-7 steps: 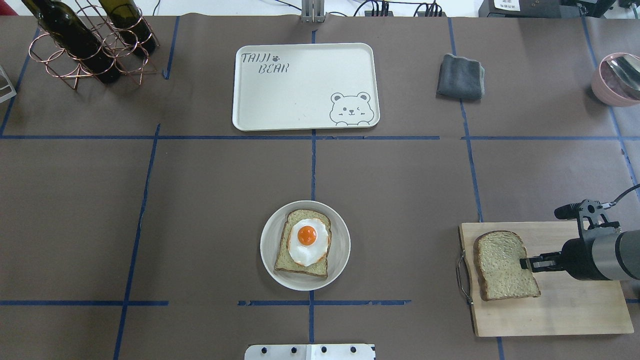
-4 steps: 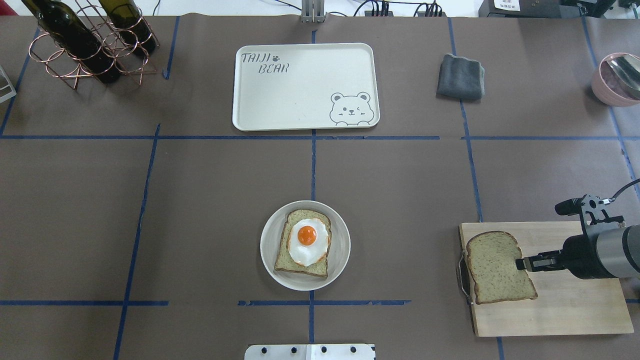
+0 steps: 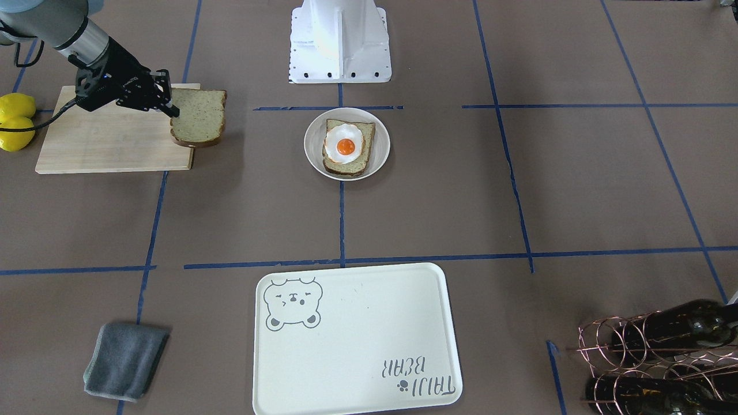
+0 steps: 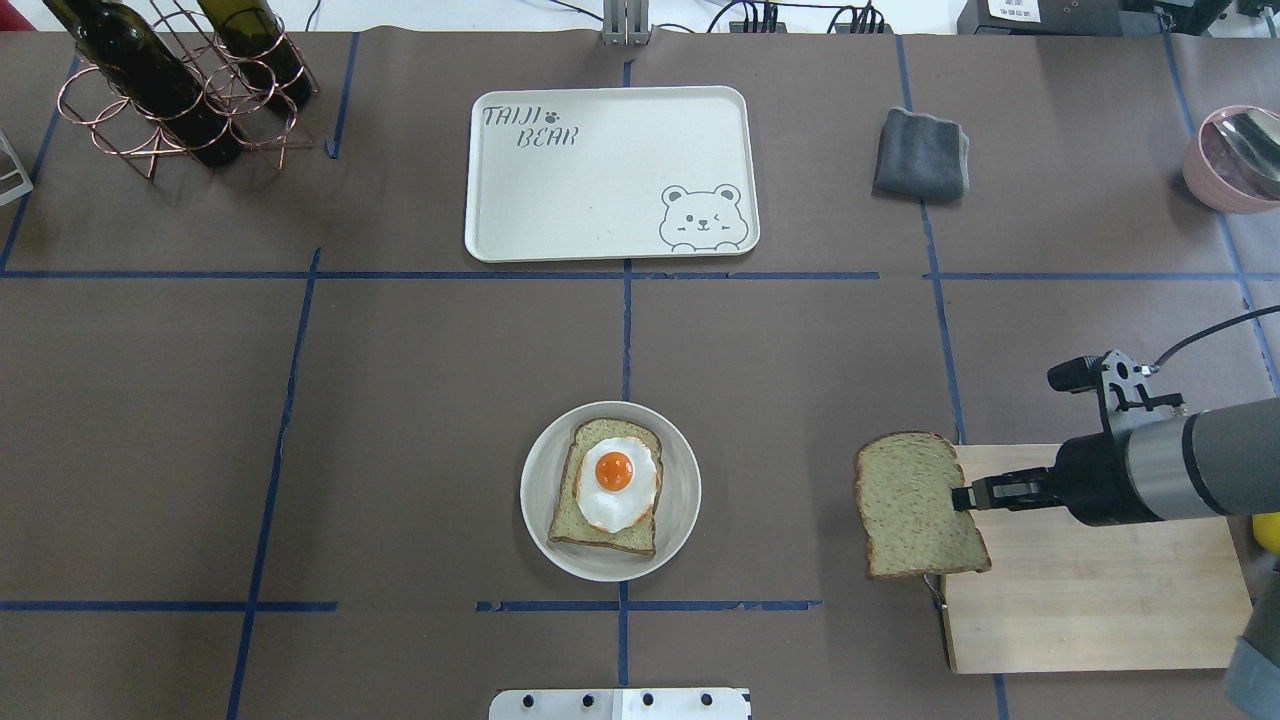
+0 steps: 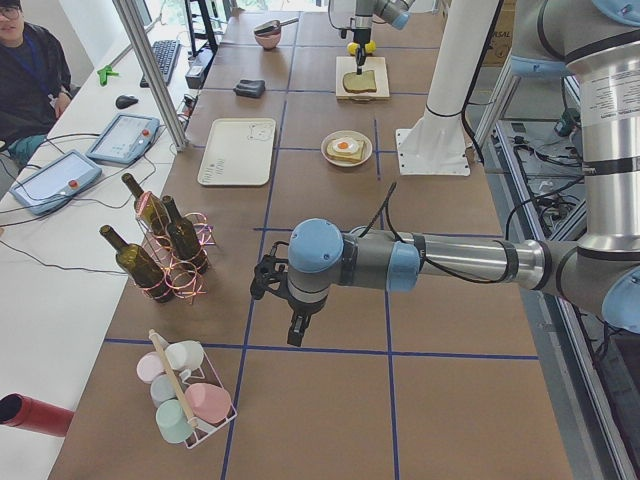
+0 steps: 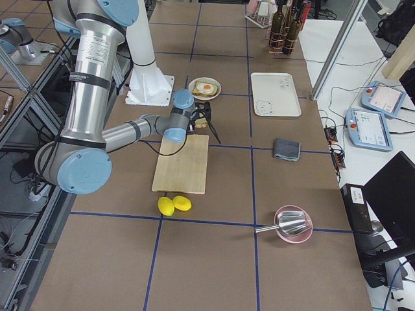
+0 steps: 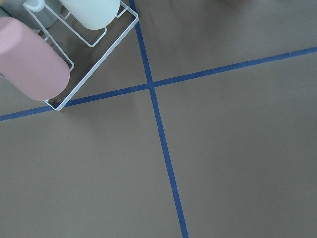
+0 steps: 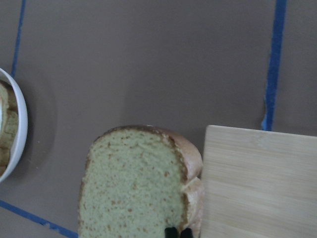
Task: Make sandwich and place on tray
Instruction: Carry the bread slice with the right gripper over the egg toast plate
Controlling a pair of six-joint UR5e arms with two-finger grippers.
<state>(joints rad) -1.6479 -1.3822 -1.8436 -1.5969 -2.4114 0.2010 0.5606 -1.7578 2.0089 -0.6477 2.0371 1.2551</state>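
Note:
Next, I release the speckled brown bread slice with my right gripper on top of the fried egg (image 3: 349, 139) in the round white dish.
My right gripper (image 4: 966, 497) is shut on the edge of a speckled brown bread slice (image 4: 915, 505) and holds it in the air over the left end of the cutting board (image 4: 1100, 590). The slice also shows in the front view (image 3: 199, 118) and the right wrist view (image 8: 133, 188). The other bread slice (image 4: 600, 535) lies on a round white dish (image 4: 685, 490) with the fried egg (image 4: 615, 483) on top. The cream bear tray (image 4: 600, 170) lies beyond it. My left gripper (image 5: 297, 335) hangs over bare table far to the left; I cannot tell whether it is open.
A grey cloth (image 4: 920, 152) lies right of the tray. A copper rack with wine bottles (image 4: 170, 80) stands at the far left. A pink bowl (image 4: 1235, 160) is at the far right. Lemons (image 3: 14, 118) sit beside the board. A cup rack (image 7: 49, 49) is near the left gripper.
My right gripper has lifted the bread slice off the cutting board and carried it left, past the board's left edge, toward the dish.

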